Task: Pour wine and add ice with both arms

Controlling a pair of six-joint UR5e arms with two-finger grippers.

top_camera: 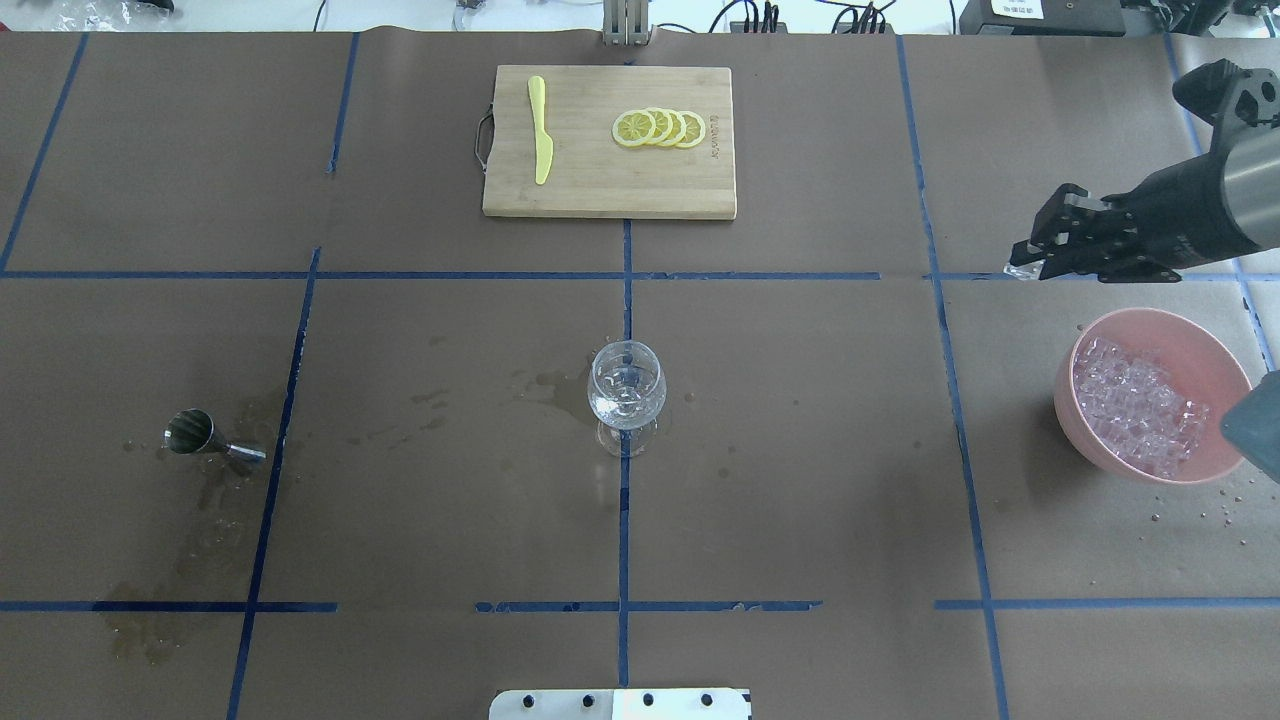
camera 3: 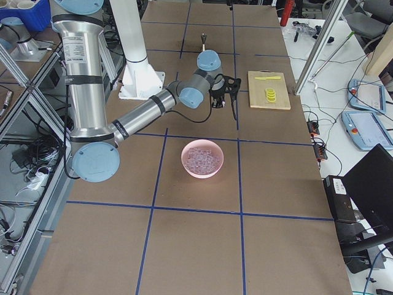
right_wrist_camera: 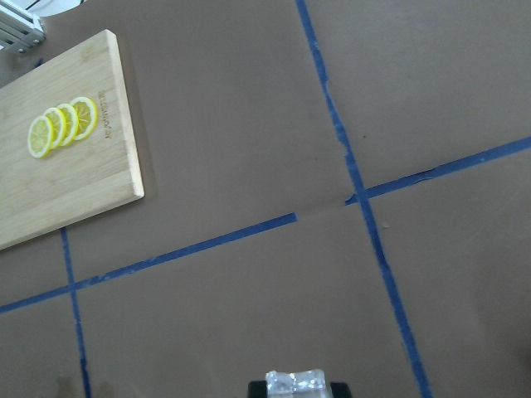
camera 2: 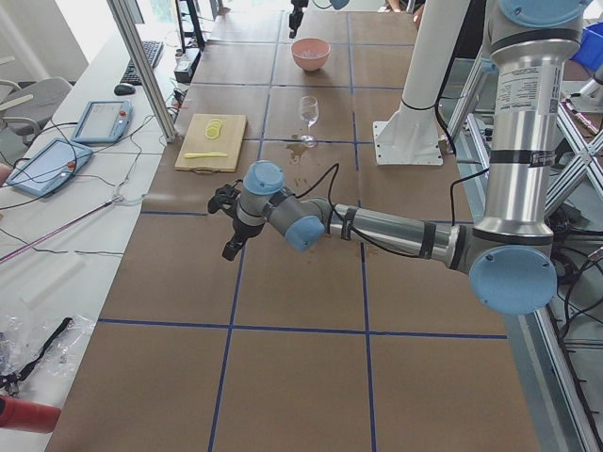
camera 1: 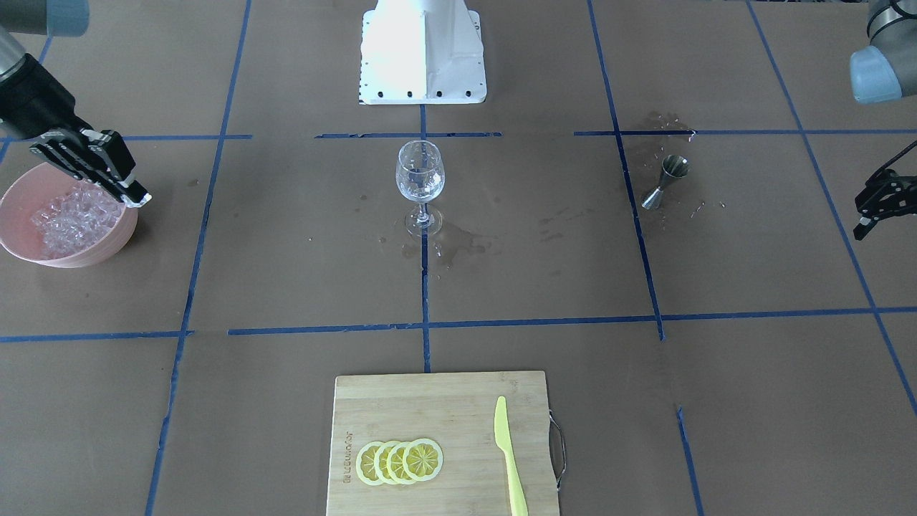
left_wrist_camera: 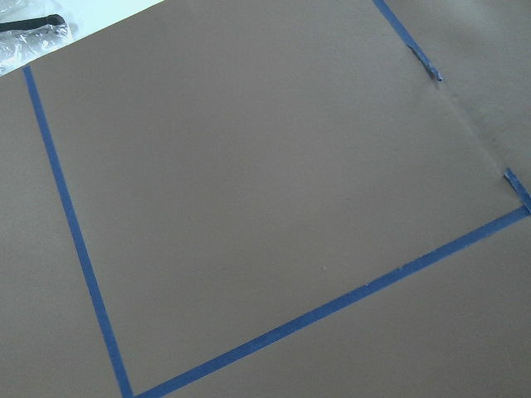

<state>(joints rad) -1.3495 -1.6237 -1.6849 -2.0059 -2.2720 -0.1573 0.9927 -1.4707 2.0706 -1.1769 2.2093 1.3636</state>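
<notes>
My right gripper has the ice cube, now above the pink bowl's edge. It will let go of it just above the rim of the clear stemmed wine glass point(camera 1: 420, 178).
A clear stemmed wine glass point(camera 1: 420, 175) point(top_camera: 626, 390) stands upright at the table's centre; I cannot make out wine in it. The ice point(camera 1: 71, 218) point(top_camera: 1140, 410) is a glittering heap in a pink bowl point(camera 1: 97, 252) point(top_camera: 1066, 400). My right gripper point(camera 1: 136, 197) point(top_camera: 1025, 265) hangs above the bowl's edge, shut on one clear ice cube point(right_wrist_camera: 296, 383). My left gripper point(camera 1: 863, 226) point(camera 2: 226, 226) is open and empty, well off to the side of a steel jigger point(camera 1: 666, 179) point(top_camera: 200, 435) that stands upright.
Wet patches point(camera 1: 451, 247) spread around the glass foot and the jigger. A wooden cutting board point(camera 1: 437, 408) point(top_camera: 600, 190) at the operators' edge bears lemon slices point(camera 1: 400, 461) and a yellow knife point(camera 1: 509, 459). The white pedestal point(camera 1: 423, 50) stands behind the glass.
</notes>
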